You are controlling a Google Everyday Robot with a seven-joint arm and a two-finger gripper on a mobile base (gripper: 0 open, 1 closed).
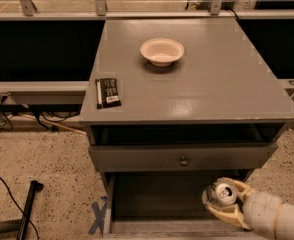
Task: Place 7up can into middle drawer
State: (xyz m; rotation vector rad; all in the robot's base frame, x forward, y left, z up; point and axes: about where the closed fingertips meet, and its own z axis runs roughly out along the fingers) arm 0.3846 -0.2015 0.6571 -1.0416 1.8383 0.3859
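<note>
I should let the 7up can go from my gripper on the dark bottom of the middle drawer (202, 210), close to its outer edge.
The 7up can (222, 193) is a silvery can with a shiny pull-tab top, seen from above. My gripper (222, 200) reaches in from the lower right and is shut on it, with cream fingers (210, 208) wrapped around its sides. The can is held upright over the right side of the middle drawer (157, 196), a pulled-out grey box with a dark floor, below the drawer front with the round knob (183, 160). I cannot tell whether the can touches the drawer floor.
A cream bowl (162, 51) and a black packet (107, 92) lie on the grey cabinet top (212, 84). A dark open slot runs under the top. A black pole (28, 206) and cables lie on the speckled floor at left.
</note>
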